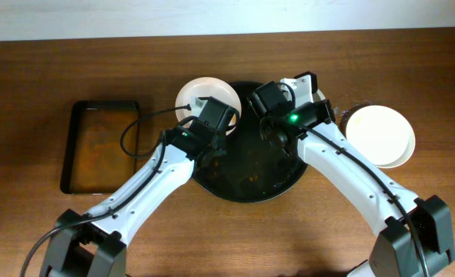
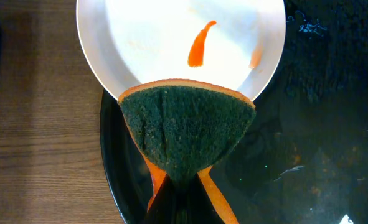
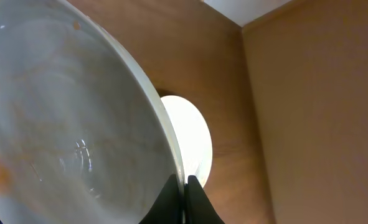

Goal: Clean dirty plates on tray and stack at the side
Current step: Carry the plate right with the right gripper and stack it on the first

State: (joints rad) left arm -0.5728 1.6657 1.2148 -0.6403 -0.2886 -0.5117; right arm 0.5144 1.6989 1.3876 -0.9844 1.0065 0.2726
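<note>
My right gripper is holding the tilted plate. It will let go of it on top of the clean plate [image 1: 377, 137] [image 3: 187, 140] on the bare table.
The black tray [image 1: 246, 188] sits mid-table and also shows in the left wrist view [image 2: 314, 124]. A white plate [image 1: 200, 94] with an orange smear lies at the tray's far left rim. My left gripper [image 1: 212, 127] is shut on a green-and-orange sponge [image 2: 187, 130], whose edge rests at the near rim of that plate [image 2: 171, 37]. My right gripper [image 1: 304, 91] is shut on the rim of a second plate [image 3: 65, 124], held tilted on edge over the tray's far right side, with faint orange traces. A third plate [image 1: 381, 135] lies on the table to the right and also shows in the right wrist view [image 3: 196, 140].
A rectangular dark tray [image 1: 104, 146] with brownish liquid stands at the left. The black tray's bottom has wet streaks and crumbs. The wall edge runs along the far side of the table.
</note>
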